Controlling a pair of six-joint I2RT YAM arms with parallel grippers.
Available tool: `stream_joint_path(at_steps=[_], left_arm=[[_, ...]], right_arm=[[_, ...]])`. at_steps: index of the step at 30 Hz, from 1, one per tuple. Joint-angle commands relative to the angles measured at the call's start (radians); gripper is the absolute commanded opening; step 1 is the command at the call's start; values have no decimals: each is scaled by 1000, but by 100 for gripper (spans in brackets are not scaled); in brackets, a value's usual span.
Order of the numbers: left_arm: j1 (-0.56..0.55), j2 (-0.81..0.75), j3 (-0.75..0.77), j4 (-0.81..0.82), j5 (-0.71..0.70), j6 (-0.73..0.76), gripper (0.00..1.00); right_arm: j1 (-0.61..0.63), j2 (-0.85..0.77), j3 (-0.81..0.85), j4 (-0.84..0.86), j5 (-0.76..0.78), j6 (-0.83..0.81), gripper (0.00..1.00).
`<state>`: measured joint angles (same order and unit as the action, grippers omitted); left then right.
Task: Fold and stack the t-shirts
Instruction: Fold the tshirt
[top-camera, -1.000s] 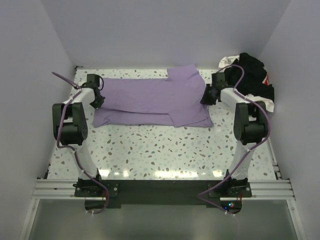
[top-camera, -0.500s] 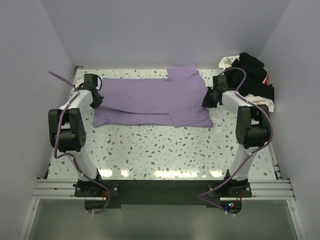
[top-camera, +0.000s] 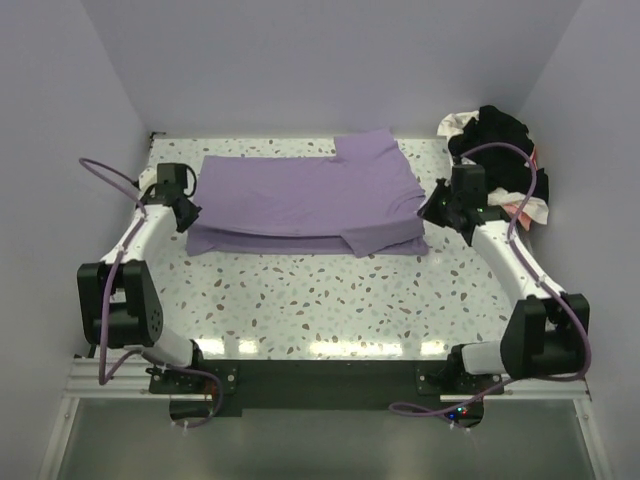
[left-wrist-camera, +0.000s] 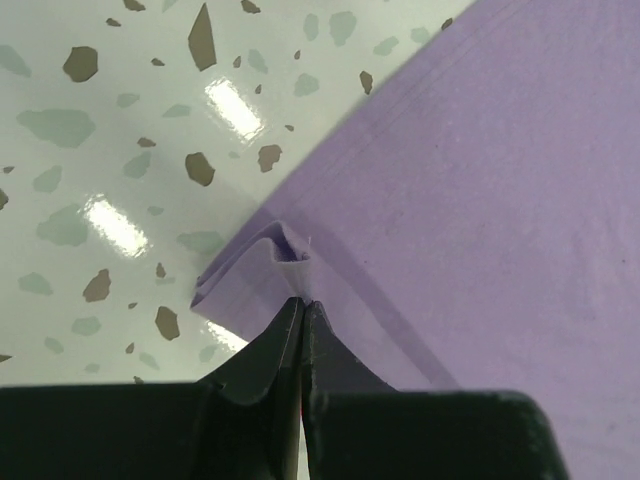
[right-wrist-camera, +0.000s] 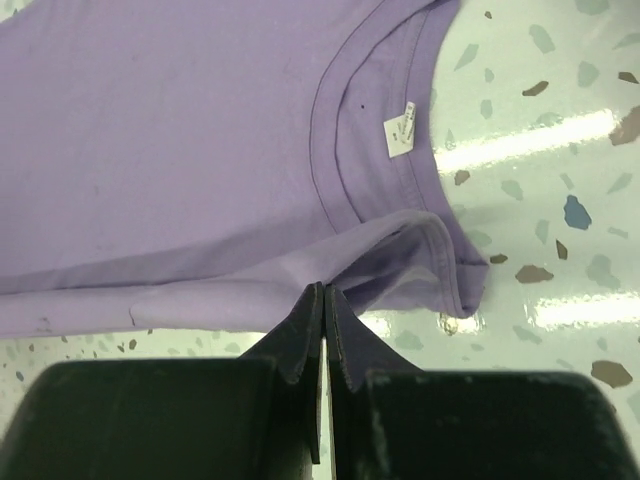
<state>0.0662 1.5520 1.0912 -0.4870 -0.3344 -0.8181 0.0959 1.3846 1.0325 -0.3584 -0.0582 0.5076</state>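
My left gripper has the fold pinched. It will let go of it flat on the lilac-purple t-shirt, just inside its end edge (top-camera: 200, 220) (left-wrist-camera: 299, 202).
The lilac-purple t-shirt (top-camera: 300, 195) lies spread across the far half of the speckled table, partly folded lengthwise. My left gripper (top-camera: 187, 215) is shut on a pinch of its left edge; the left wrist view shows the cloth (left-wrist-camera: 470, 200) bunched at the fingertips (left-wrist-camera: 302, 305). My right gripper (top-camera: 432, 208) is shut on the shirt's right edge beside the collar (right-wrist-camera: 345, 150), lifting a fold (right-wrist-camera: 420, 245) off the table. A pile of black, white and pink-red shirts (top-camera: 500, 150) sits at the far right corner.
The pile of shirts lies just behind my right arm. Lilac walls close in the table on the left, the back and the right. The speckled tabletop (top-camera: 320, 300) stretches from the shirt to the arm bases.
Both grippers have moved toward the near edge and outward, pulling the shirt's edges with them. The shirt's near fold has become narrower and tauter. Both arms have stretched out higher.
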Motion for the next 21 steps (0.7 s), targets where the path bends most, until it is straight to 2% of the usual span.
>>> stream_joint_path(at_steps=[1,13,21], left_arm=[[-2,-96,-46,13,-44,23,0],[-2,-316,-157,-59,-80,53,0],[-2,-435,-227,-105,-86,42,0]], right_arm=[[-2,-113,-46,-45,41,0,0],[-2,-383,-164,-155,55,-23,0],[-2,-463,-215,-203,55,-34,0]])
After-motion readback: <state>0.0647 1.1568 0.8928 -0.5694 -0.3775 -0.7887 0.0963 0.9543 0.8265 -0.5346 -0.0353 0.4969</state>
